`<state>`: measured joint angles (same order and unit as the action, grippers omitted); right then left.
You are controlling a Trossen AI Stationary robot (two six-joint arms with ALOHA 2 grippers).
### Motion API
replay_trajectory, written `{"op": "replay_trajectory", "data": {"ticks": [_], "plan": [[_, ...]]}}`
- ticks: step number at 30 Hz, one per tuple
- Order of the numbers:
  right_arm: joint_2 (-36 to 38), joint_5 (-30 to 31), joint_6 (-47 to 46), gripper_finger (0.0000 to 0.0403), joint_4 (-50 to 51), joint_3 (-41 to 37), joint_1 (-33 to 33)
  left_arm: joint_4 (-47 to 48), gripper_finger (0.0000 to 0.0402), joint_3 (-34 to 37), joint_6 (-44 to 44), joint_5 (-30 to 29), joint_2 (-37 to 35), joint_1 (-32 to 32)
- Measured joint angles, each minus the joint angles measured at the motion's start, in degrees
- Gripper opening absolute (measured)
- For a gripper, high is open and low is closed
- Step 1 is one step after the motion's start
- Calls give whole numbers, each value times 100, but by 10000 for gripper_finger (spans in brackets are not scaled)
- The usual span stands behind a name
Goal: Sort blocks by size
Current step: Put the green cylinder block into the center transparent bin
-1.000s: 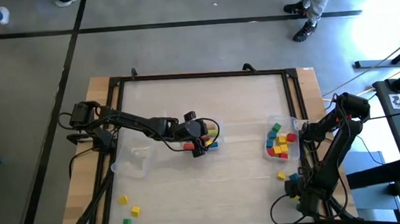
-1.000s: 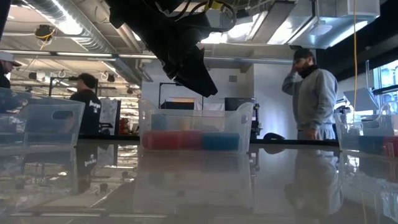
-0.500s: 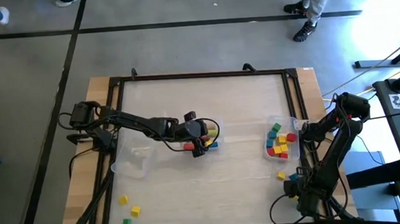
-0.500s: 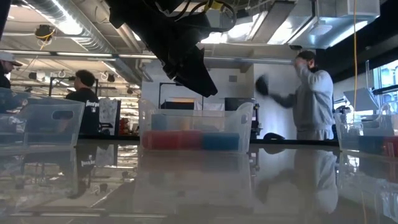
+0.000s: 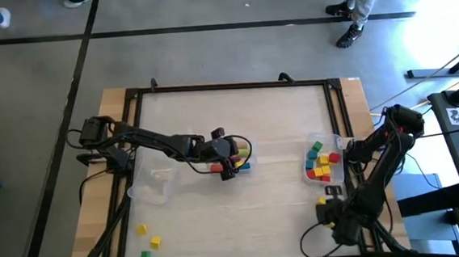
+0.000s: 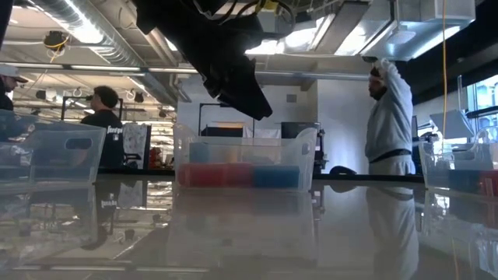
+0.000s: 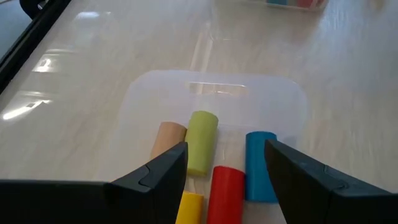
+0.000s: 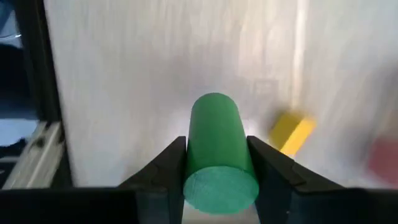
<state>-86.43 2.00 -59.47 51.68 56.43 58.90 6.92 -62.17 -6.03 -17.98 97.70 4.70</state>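
Observation:
My right gripper is holding the green cylinder, and it will release it among the other cylinders that are in the middle clear bin (image 5: 242, 152).
The blocks are small coloured wooden pieces. My right gripper (image 8: 216, 147) is shut on a green cylinder (image 8: 215, 134) over the table's near right corner (image 5: 324, 212). A yellow block (image 8: 291, 133) lies on the table below it. My left gripper (image 7: 225, 163) hangs open above the middle clear bin (image 7: 281, 93), over tan, yellow-green, blue, red and yellow cylinders lying on its floor. In the high view this gripper (image 5: 229, 162) is at the table's middle. The right bin (image 5: 309, 157) holds several red, yellow and green blocks. My right gripper pinches the green cylinder by its curved sides (image 8: 194, 149) between the two fingers. The fingers point down and lie along the cylinder. One flat end (image 8: 221, 190) faces the wrist, the other points at the table.
A third clear bin (image 5: 154, 186) stands at the left. Three loose blocks, yellow and green (image 5: 148, 242), lie near the left front corner. A black frame (image 5: 231, 86) rims the table. People stand in the room behind (image 6: 389, 117).
My right gripper has moved toward the table's left along the near edge and has turned at the wrist. The left arm has kept still.

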Motion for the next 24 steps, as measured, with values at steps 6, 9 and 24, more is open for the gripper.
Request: {"op": "replay_trajectory", "data": {"ticks": [6,9,24], "plan": [[2,590,1282,137,0,89,-694,48,210,0,-18,-3,-421,167],[1,762,1839,137,-49,91,-1042,282,210,-2,-48,-32,-716,267],[5,2149,4474,139,-1219,91,-2593,1982,210,302,-1048,-422,-1981,1066]]}}
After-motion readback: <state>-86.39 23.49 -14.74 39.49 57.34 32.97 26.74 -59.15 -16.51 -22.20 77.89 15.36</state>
